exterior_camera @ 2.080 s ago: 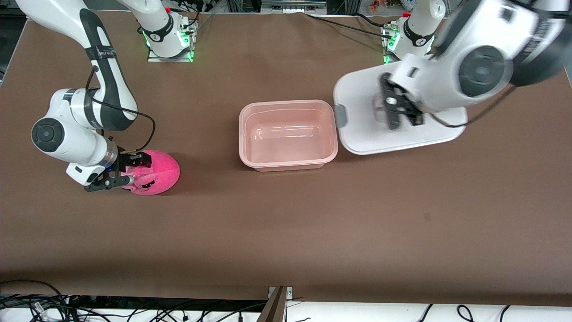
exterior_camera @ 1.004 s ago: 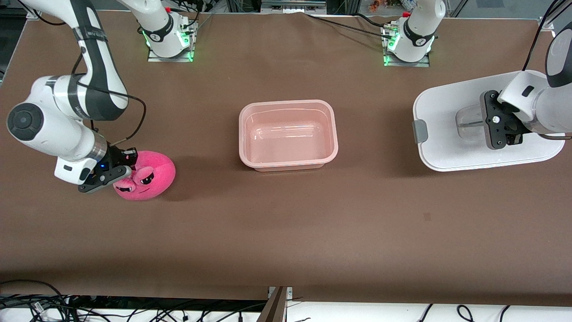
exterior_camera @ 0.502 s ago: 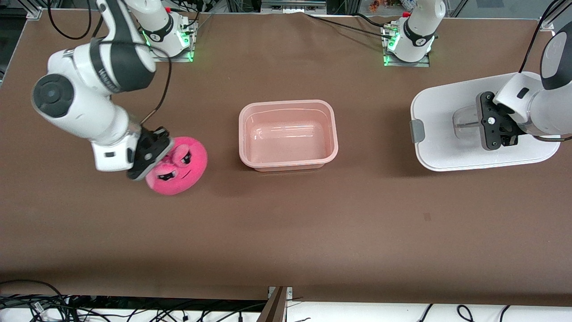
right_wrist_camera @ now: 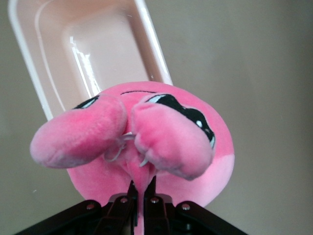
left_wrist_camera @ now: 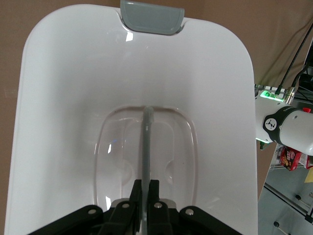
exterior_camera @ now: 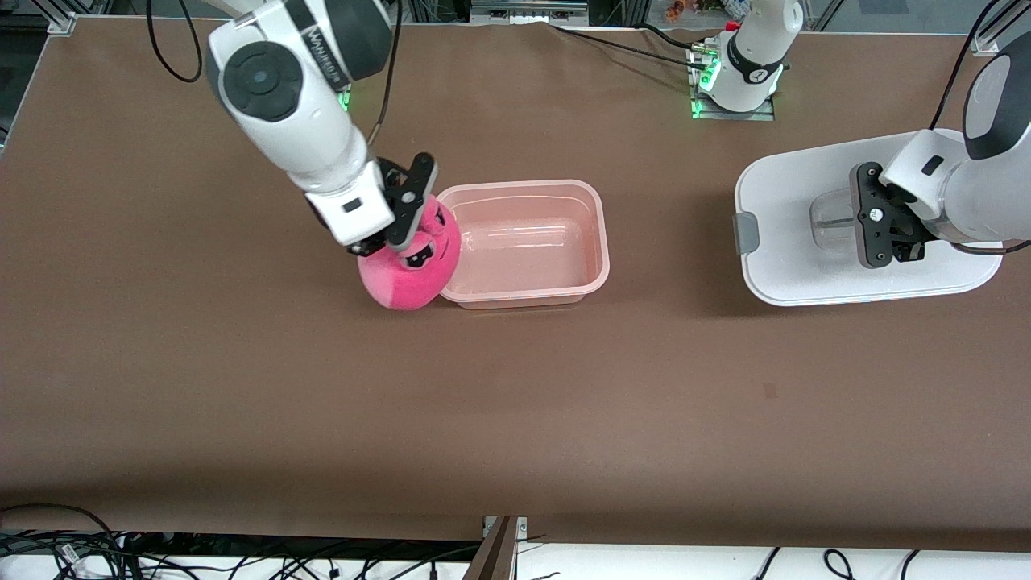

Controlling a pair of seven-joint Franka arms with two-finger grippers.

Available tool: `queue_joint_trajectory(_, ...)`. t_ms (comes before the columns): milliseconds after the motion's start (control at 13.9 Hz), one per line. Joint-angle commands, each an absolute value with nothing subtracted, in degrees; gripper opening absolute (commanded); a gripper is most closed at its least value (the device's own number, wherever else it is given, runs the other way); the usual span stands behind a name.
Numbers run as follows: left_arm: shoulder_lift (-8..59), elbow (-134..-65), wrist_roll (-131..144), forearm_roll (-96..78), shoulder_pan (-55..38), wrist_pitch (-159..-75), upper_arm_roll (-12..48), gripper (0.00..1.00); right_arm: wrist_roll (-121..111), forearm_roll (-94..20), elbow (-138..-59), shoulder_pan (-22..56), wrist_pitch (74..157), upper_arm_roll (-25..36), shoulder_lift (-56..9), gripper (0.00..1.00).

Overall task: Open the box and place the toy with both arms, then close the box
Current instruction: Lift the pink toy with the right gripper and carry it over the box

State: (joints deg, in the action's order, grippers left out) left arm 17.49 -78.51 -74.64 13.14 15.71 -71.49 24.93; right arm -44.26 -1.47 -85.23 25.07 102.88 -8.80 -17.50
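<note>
I should let go of the hot-pink toy with my right gripper on the bottom of the open pinkish box (exterior_camera: 503, 255) (right_wrist_camera: 112, 61).
The open pinkish box (exterior_camera: 601, 242) stands mid-table with nothing inside; it also shows in the right wrist view (right_wrist_camera: 41, 93). My right gripper (exterior_camera: 407, 219) is shut on a fold of the hot-pink toy (exterior_camera: 407, 282) and holds it over the box's rim at the right arm's end. In the right wrist view the toy (right_wrist_camera: 195, 166) hangs from the gripper (right_wrist_camera: 141, 190). My left gripper (exterior_camera: 876, 216) is shut on the centre handle (left_wrist_camera: 145, 142) of the white lid (exterior_camera: 785, 242), over the table at the left arm's end, apart from the box. One grey clip (exterior_camera: 747, 234) faces the box.
The brown table (exterior_camera: 515, 403) stretches out around the box. The arm bases (exterior_camera: 737, 76) stand along the table's edge farthest from the front camera. Cables (exterior_camera: 242, 564) lie past the table's near edge.
My right arm has lifted the toy from the right arm's end of the table and carried it to the box's rim. The lid has moved away from the box.
</note>
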Motion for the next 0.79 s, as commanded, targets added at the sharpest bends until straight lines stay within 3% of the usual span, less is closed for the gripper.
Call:
queue_joint_trajectory(0, 17.31, -77.78, -76.11, 13.01, 15.64, -70.05, 24.96, 0.00, -46.06, 1.22, -82.27, 32.14, 102.13, -8.17, -20.12, 0.00)
queue_joint_trajectory(215, 17.31, -78.13, -76.20, 13.09, 15.21, -69.79, 25.05, 0.00, -45.79, 4.83, -82.26, 36.20, 104.23, -8.17, -21.88, 0.00)
queue_joint_trajectory(717, 17.31, -78.22, -76.29, 13.01, 14.86, -68.03, 25.05, 0.00, -45.79, 5.80, -82.27, 37.44, 107.22, -8.26, -26.10, 0.00)
